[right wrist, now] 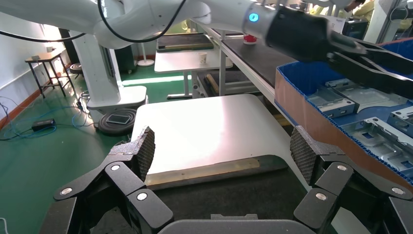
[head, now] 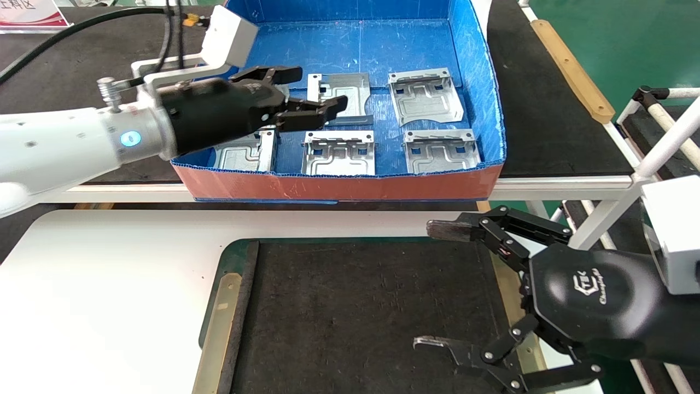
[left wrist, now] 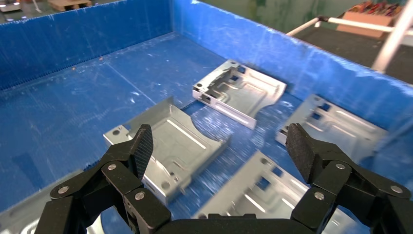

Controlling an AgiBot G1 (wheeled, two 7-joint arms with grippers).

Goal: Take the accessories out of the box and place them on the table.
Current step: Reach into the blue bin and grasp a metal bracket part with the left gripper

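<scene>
The left gripper I have should next move to the back middle plate's folded side (head: 314, 94) (left wrist: 156, 173), the one nearest my left arm, and close there.
The box (head: 339, 186), blue inside and orange-red outside, holds several silver accessories, among them plates at the back middle (head: 342, 90), back right (head: 426, 96), front middle (head: 339, 154) and front right (head: 442, 150). A front-left plate (head: 246, 154) is partly hidden by my left arm. My left gripper (head: 317, 87) hovers open over the back-left of the box. In the left wrist view it (left wrist: 221, 146) is above a plate (left wrist: 175, 146), holding nothing. My right gripper (head: 429, 285) stands open and empty over the dark mat (head: 355, 306) of the white table (head: 109, 273).
The box rests on a dark-topped bench with a white front rail (head: 563, 183). Tan wooden strips (head: 219, 328) edge the mat. A white tube frame (head: 656, 148) stands at the right. A black cable (head: 82, 24) runs behind my left arm.
</scene>
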